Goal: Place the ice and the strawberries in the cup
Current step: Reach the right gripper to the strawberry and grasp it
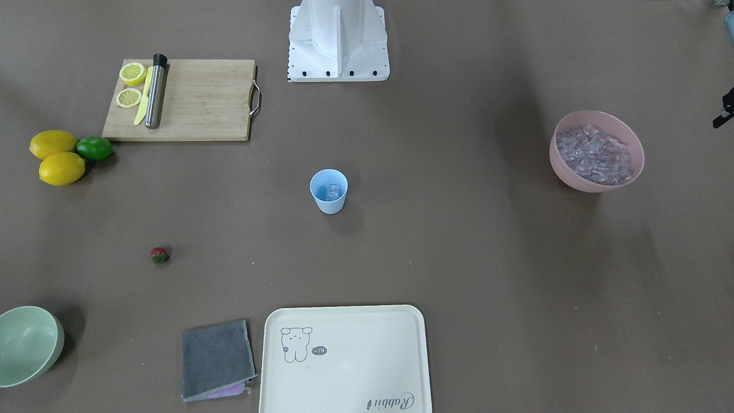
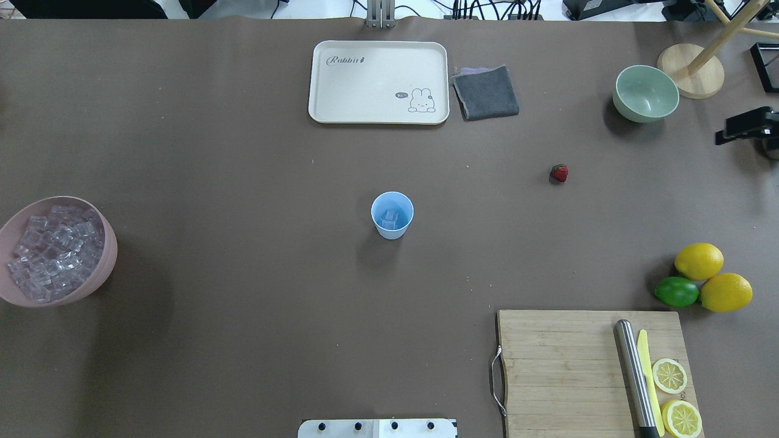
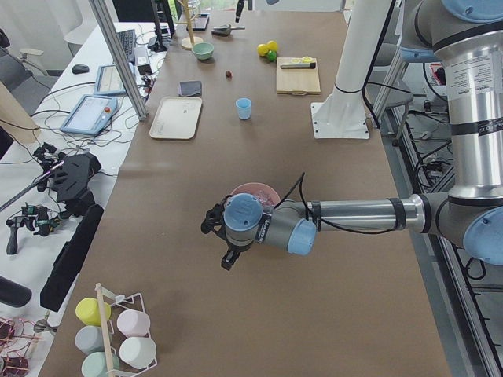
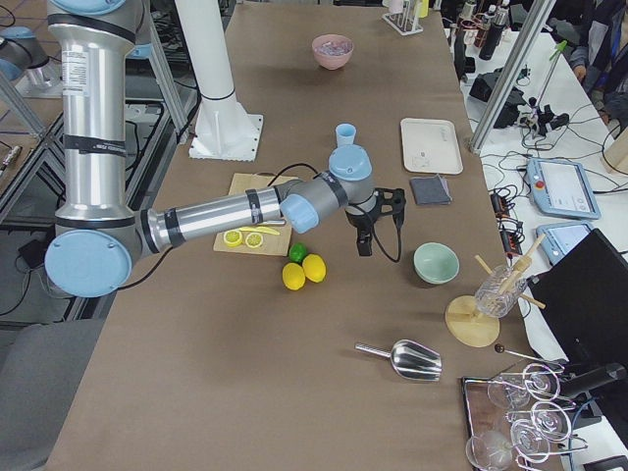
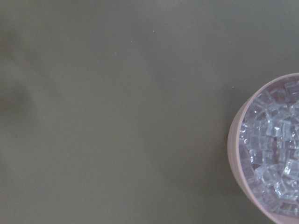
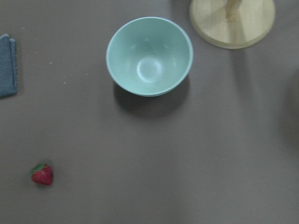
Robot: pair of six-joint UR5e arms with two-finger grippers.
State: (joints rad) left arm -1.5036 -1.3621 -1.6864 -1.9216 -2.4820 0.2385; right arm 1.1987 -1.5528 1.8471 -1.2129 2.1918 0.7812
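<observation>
I will next move my right gripper to the lone strawberry and close it on the sides of its red part (image 1: 158, 252) (image 6: 43, 176), beside the green leaves.
The light blue cup (image 1: 329, 202) (image 2: 392, 229) stands upright mid-table with a few pieces of ice (image 1: 333, 191) (image 2: 392, 216) inside. Many more ice cubes (image 1: 593, 155) (image 2: 55, 249) (image 5: 275, 154) fill the pink bowl (image 1: 573, 179) on my left side. One strawberry (image 1: 159, 255) (image 2: 559, 173) (image 6: 42, 174) lies alone on the table on my right side. My left gripper (image 3: 220, 242) hovers beside the pink bowl, holding nothing that shows. Away from the strawberry, near the green bowl, my right gripper (image 4: 378, 226) (image 2: 748, 125) hangs above the table. Both are open.
A pale green bowl (image 2: 645, 94) (image 6: 149, 56) and a wooden stand base (image 2: 691, 79) sit at the far right. A cream tray (image 2: 377, 82) and grey cloth (image 2: 485, 91) lie at the far edge. Near the base, a cutting board (image 2: 566, 365) carries lemon halves, a knife and a muddler, with two lemons (image 2: 700, 261) and a lime (image 2: 677, 292) beside it.
</observation>
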